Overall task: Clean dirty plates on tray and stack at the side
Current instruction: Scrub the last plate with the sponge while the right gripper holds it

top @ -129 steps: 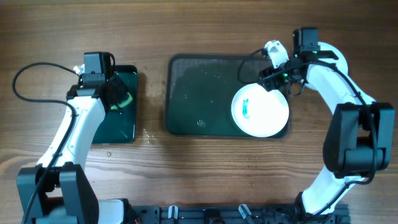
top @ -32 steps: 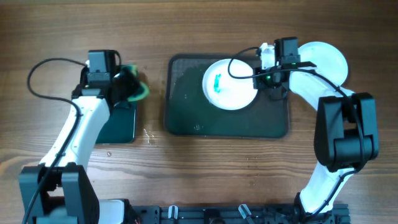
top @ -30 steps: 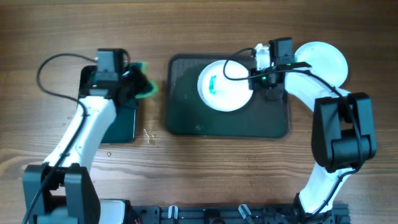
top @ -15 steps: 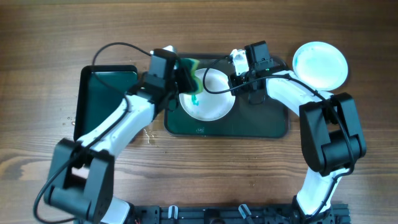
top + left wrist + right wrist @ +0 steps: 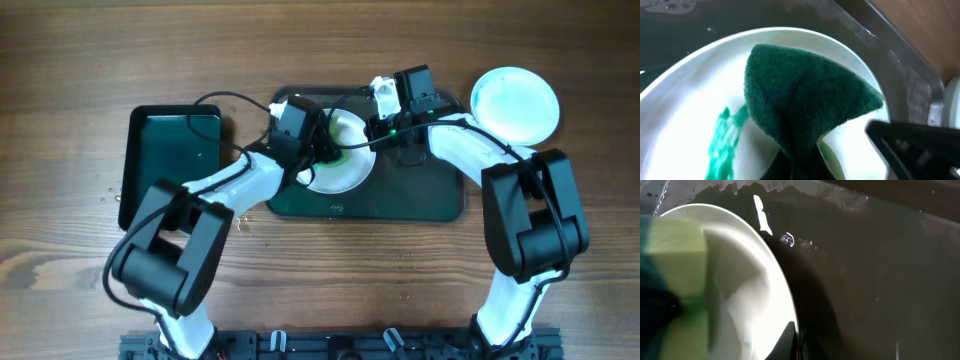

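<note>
Next, my left gripper lets go of the green sponge near the middle of the smaller black tray (image 5: 189,166), toward the big tray.
One white plate (image 5: 345,170) lies on the left half of the dark tray (image 5: 420,190). My right gripper (image 5: 380,128) is shut on its right rim; in the right wrist view the fingertips (image 5: 796,341) pinch the plate's edge (image 5: 775,275). My left gripper (image 5: 318,150) is shut on a green sponge (image 5: 805,100) and presses it onto the plate (image 5: 685,110). A green smear (image 5: 722,145) streaks the plate beside the sponge. The sponge's yellow-green side (image 5: 675,245) shows in the right wrist view. A second white plate (image 5: 515,103) sits on the table right of the tray.
A smaller black tray (image 5: 170,160) lies at the left with nothing on it. Water drops glisten on the big tray's floor (image 5: 880,280). The right gripper's dark finger (image 5: 910,145) sits close to the sponge. Both arms crowd the tray's upper edge.
The right gripper dragged the plate leftward across the tray. The left arm carried the sponge over from the black tray and has now lowered it onto the plate.
</note>
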{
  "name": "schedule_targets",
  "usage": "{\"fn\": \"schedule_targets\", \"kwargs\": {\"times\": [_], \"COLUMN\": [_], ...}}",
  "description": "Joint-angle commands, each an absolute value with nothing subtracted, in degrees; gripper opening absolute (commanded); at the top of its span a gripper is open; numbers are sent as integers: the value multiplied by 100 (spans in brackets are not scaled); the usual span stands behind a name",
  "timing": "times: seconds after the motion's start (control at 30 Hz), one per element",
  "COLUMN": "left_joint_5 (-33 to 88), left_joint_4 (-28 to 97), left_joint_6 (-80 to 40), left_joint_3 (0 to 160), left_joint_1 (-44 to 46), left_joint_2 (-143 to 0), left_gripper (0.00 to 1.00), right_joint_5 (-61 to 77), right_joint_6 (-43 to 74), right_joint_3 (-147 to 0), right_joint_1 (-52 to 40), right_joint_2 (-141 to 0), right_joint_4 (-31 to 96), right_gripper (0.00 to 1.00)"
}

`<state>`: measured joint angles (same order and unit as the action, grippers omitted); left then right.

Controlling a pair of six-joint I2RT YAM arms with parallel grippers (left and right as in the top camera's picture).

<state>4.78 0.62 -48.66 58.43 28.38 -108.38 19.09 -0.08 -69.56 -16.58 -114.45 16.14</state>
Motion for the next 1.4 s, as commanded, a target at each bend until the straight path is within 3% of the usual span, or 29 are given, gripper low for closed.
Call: {"fn": "schedule_targets", "kwargs": {"times": [0.0, 0.23, 0.53, 0.77, 1.03, 1.2, 1.37], "left_joint_5": [-427, -2104, -2272, 329, 484, -436, -2318], "left_joint_4": [163, 1280, 1682, 731, 187, 611, 1546], "left_joint_6": [-5013, -4510, -4222, -4265, -4425, -4368, -4147], "left_joint_3": [5813, 5817, 5826, 5817, 5819, 5819, 5819], "left_joint_1": [2904, 2709, 2502, 2578, 3089, 3159, 3155], "left_joint_2": [-11126, -11157, -10320, -10276, -10914, -11102, -11100], "left_gripper": [4, 4, 4, 4, 4, 4, 4], "right_joint_5": [2040, 1894, 1417, 1422, 1570, 1570, 1570], "right_joint_6": [172, 399, 703, 773, 1031, 1092, 1090], "right_joint_3": [-6963, -6963, -6960, -6963, -6963, -6965, -6965], "right_joint_1": [-1682, -1682, -1682, -1682, -1682, -1682, -1682], "right_joint_2": [-11585, -11585, -11686, -11928, -11942, -11937, -11937], "right_joint_4": [1570, 1789, 1955, 1890, 1734, 1719, 1721], "right_gripper": [4, 4, 4, 4, 4, 4, 4]}}
